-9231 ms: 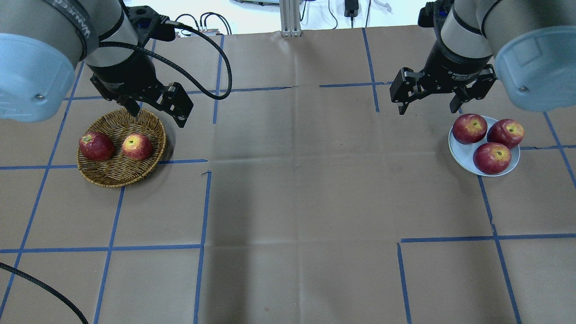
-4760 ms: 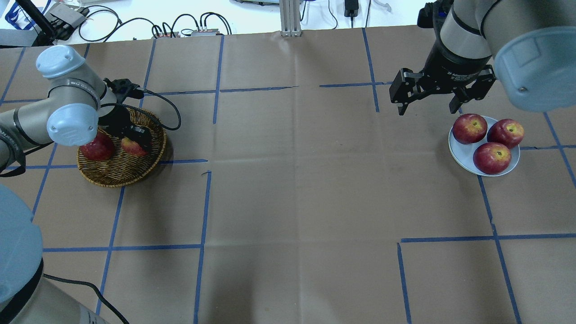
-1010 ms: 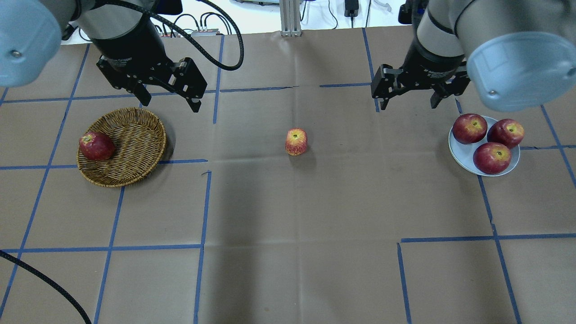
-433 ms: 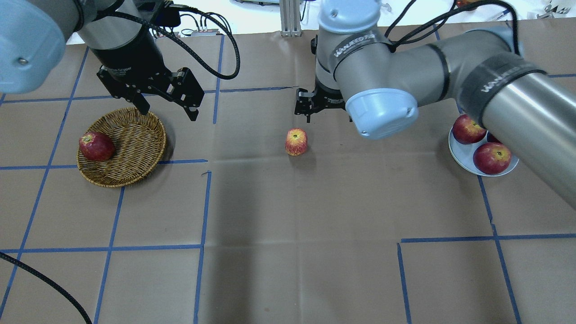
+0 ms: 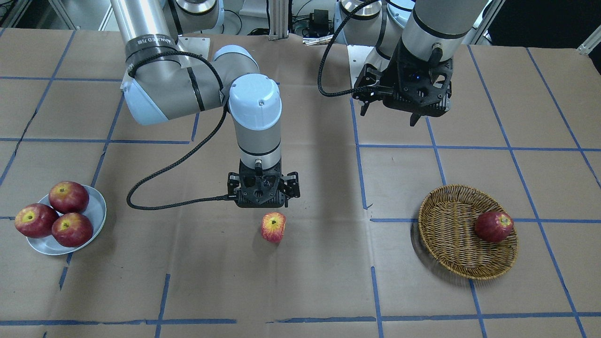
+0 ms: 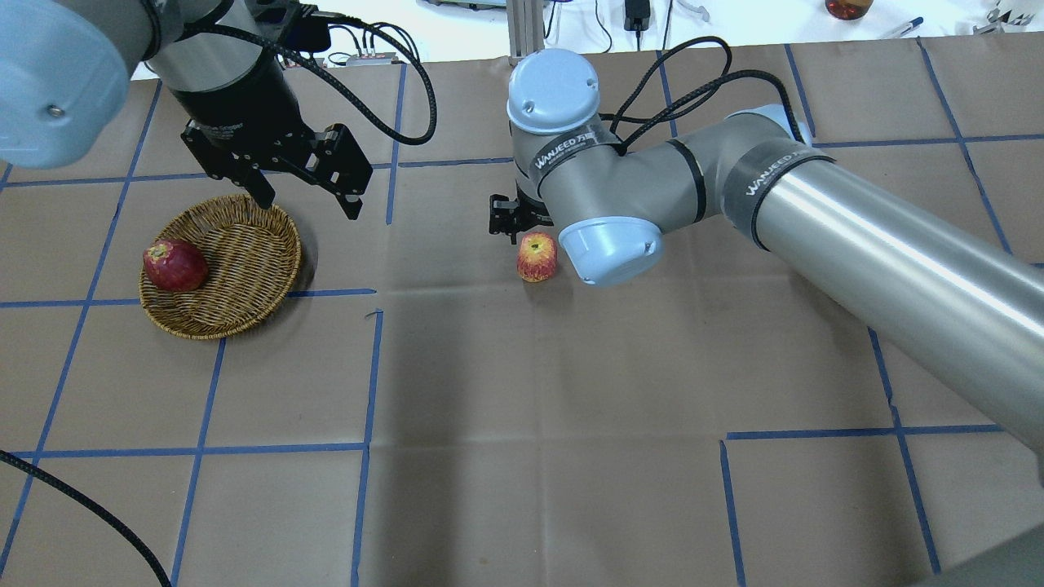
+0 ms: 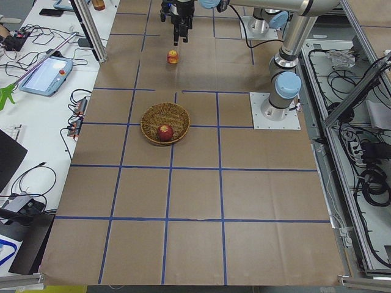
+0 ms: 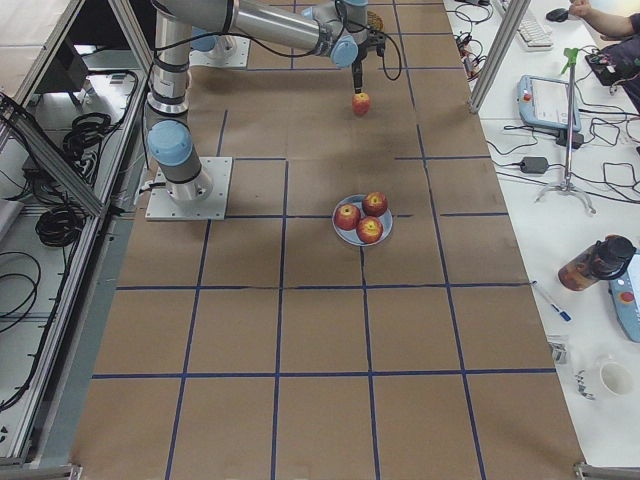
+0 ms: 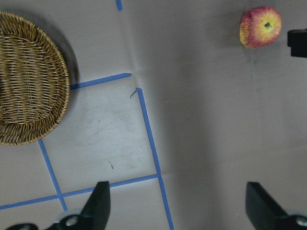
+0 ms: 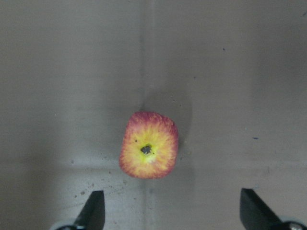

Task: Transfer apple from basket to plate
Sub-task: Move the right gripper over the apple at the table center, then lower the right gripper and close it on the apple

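Observation:
The yellow-streaked apple stands alone on the brown paper between the plate and the basket. My right gripper needs to close around the middle of the yellow-streaked apple (image 5: 273, 227) (image 10: 149, 145).
The apple (image 6: 537, 257), red with yellow streaks, stands alone on the brown paper at mid-table, also in the front view (image 5: 273, 226). My right gripper (image 5: 263, 202) hangs open just above it, and in the right wrist view (image 10: 172, 215) the apple (image 10: 148, 151) lies ahead of the spread fingers, untouched. My left gripper (image 6: 310, 204) is open and empty above the table by the far rim of the wicker basket (image 6: 245, 253). The plate (image 5: 96, 211) sits at the robot's right side; the right arm hides it in the overhead view.
A dark red apple (image 6: 174, 265) lies in the basket. Three red apples (image 5: 70, 228) fill the plate. The right arm's long link (image 6: 881, 253) spans the table's right half. Blue tape lines cross the paper.
The left gripper took the apple from the basket, left it at mid-table and drew back. The right arm has swung in from beside the plate to above the apple.

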